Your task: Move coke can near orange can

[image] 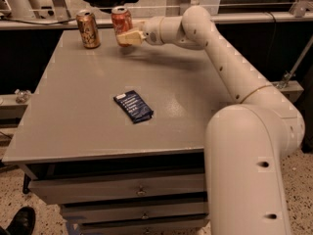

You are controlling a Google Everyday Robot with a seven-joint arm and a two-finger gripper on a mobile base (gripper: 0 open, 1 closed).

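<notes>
Next, my gripper sets the coke can down at the table's far edge, snug (108,44) beside the orange can.
The coke can (121,21) is red with a silver top and stands upright at the far edge of the grey table (195,102). My gripper (126,37) is shut on the coke can, with a pale finger (131,37) across its lower front. The orange can (88,29) is golden-brown with pale markings. It stands upright a short gap to the left of the coke can, near the table's far left corner. The arm reaches in from the right across the far part of the table.
A dark blue packet (134,106) lies flat near the middle of the table. Drawers (139,190) sit under the front edge. A black shoe (19,222) is on the speckled floor at bottom left. Benches and a chair stand behind the table.
</notes>
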